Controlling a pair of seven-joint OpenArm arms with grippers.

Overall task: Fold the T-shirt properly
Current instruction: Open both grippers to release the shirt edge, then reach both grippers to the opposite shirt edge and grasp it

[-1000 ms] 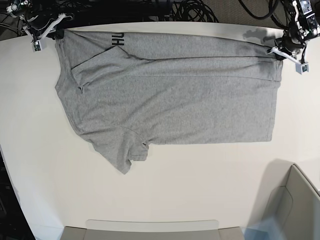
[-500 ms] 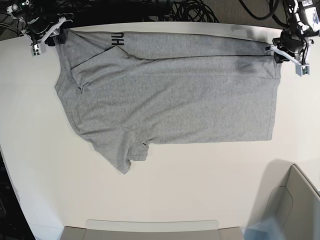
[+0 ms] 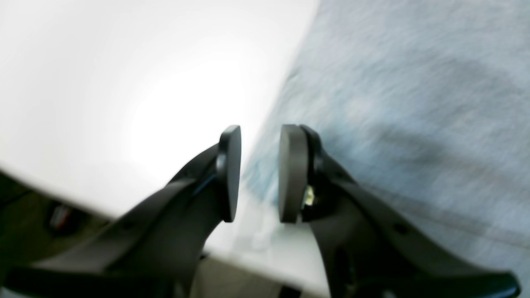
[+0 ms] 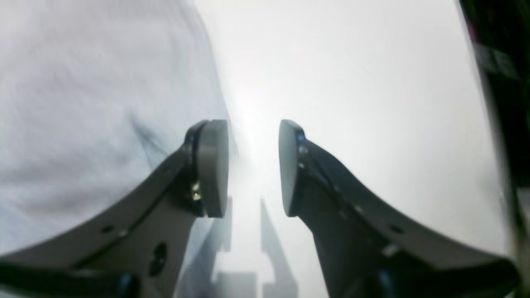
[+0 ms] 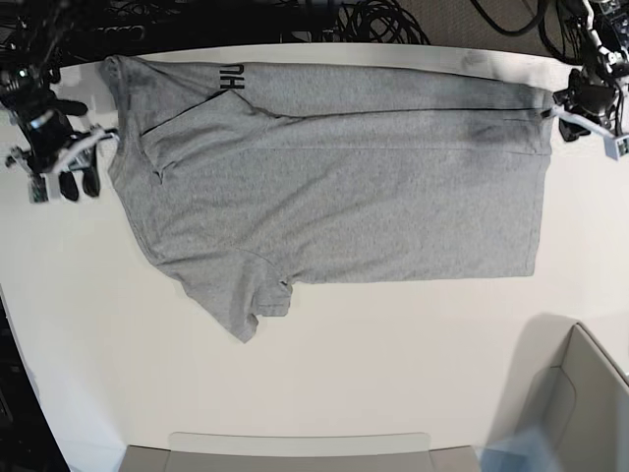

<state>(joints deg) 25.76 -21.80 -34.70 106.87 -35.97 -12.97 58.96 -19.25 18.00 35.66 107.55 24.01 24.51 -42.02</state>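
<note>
I should grip the outer edge [image 5: 200, 295] of the T-shirt's far sleeve with my right gripper, between shoulder and sleeve opening.
The heather-grey T-shirt [image 5: 334, 187] lies flat on the white table [image 5: 393, 334], sleeves at the left and hem at the right. Its far edge is folded over and shows black lettering [image 5: 232, 77]. My right gripper [image 5: 61, 169] is open just left of the shirt's sleeve edge. In the right wrist view its jaws [image 4: 253, 167] stand apart over bare table, with the shirt [image 4: 83, 82] under the left finger. My left gripper [image 5: 588, 118] is open by the far hem corner. In the left wrist view it [image 3: 258, 174] straddles the shirt's [image 3: 414, 103] edge, with nothing held.
A grey bin [image 5: 580, 393] stands at the near right corner. A flat grey tray [image 5: 295, 447] lies along the near edge. Black cables [image 5: 373, 20] hang behind the far edge of the table.
My right gripper has moved from the shirt's far left corner toward the near side and left, off the cloth. My left gripper has shifted slightly right at the hem corner.
</note>
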